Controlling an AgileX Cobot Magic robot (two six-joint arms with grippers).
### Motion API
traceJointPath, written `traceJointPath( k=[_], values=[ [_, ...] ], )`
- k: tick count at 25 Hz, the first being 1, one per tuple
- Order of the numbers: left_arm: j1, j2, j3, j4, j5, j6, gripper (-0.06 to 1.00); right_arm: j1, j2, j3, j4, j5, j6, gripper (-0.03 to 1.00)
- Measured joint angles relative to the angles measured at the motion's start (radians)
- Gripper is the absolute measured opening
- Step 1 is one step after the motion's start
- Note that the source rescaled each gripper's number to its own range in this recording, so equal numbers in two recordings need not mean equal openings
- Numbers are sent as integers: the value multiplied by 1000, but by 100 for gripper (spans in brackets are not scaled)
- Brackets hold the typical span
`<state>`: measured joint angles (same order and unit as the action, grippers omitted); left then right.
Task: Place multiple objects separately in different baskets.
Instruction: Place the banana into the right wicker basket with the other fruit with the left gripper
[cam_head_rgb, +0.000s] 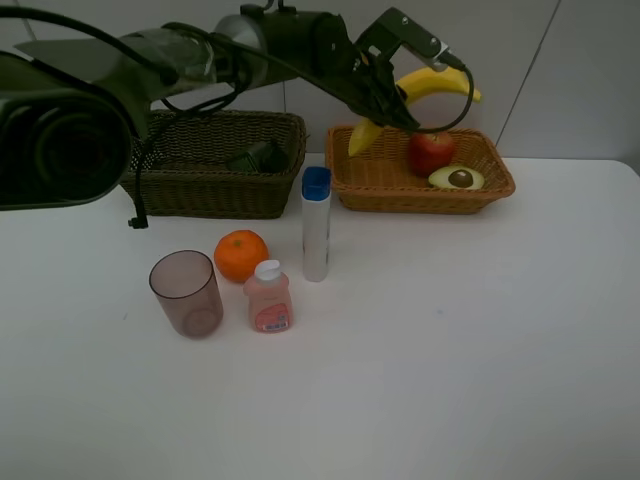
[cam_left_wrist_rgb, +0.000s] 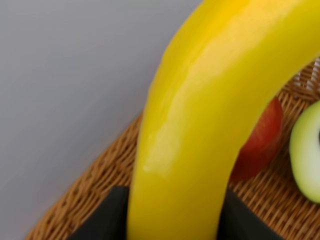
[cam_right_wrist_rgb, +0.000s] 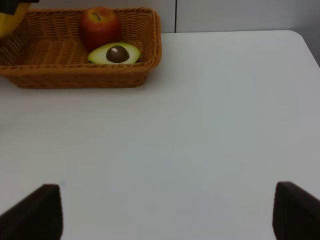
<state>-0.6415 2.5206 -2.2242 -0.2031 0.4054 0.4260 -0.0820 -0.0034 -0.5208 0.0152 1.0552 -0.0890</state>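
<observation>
The robot's left gripper should release the banana in the orange-tan basket (cam_head_rgb: 405, 165) (cam_left_wrist_rgb: 260, 207), in front of the red apple.
My left gripper (cam_head_rgb: 385, 100) is shut on the banana (cam_head_rgb: 432, 84) and holds it above the orange-tan basket (cam_head_rgb: 372, 180). The red apple (cam_head_rgb: 430, 152) and avocado half (cam_head_rgb: 457, 178) lie in that basket. In the left wrist view the banana (cam_left_wrist_rgb: 200, 115) fills the frame between the dark fingers (cam_left_wrist_rgb: 105, 215), over the basket (cam_left_wrist_rgb: 95, 185), apple (cam_left_wrist_rgb: 260, 142) and avocado (cam_left_wrist_rgb: 307, 150). The orange (cam_head_rgb: 241, 255), pinkish cup (cam_head_rgb: 187, 292), pink bottle (cam_head_rgb: 268, 297) and blue-capped tube (cam_head_rgb: 316, 225) stand on the table. The dark green bottle (cam_head_rgb: 255, 157) lies in the dark basket (cam_head_rgb: 215, 195). My right gripper (cam_right_wrist_rgb: 165, 215) is open and empty.
The white table (cam_head_rgb: 460, 340) spreads to the right and front of the objects. In the right wrist view the orange-tan basket (cam_right_wrist_rgb: 150, 50) with the apple (cam_right_wrist_rgb: 100, 25) and avocado (cam_right_wrist_rgb: 115, 53) sits far off, beyond bare table. A wall stands behind the baskets.
</observation>
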Motion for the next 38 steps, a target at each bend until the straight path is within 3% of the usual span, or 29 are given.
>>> traceJointPath(
  k=[26, 32, 38],
  values=[
    [0, 45, 0, 0, -33, 62, 47, 0, 0, 0, 0, 0, 0, 81],
    [0, 45, 0, -1, -34, 64, 80, 0, 0, 0, 0, 0, 0, 81],
    [0, 45, -2, -4, -29, 64, 85, 0, 0, 0, 0, 0, 0, 81]
  ],
)
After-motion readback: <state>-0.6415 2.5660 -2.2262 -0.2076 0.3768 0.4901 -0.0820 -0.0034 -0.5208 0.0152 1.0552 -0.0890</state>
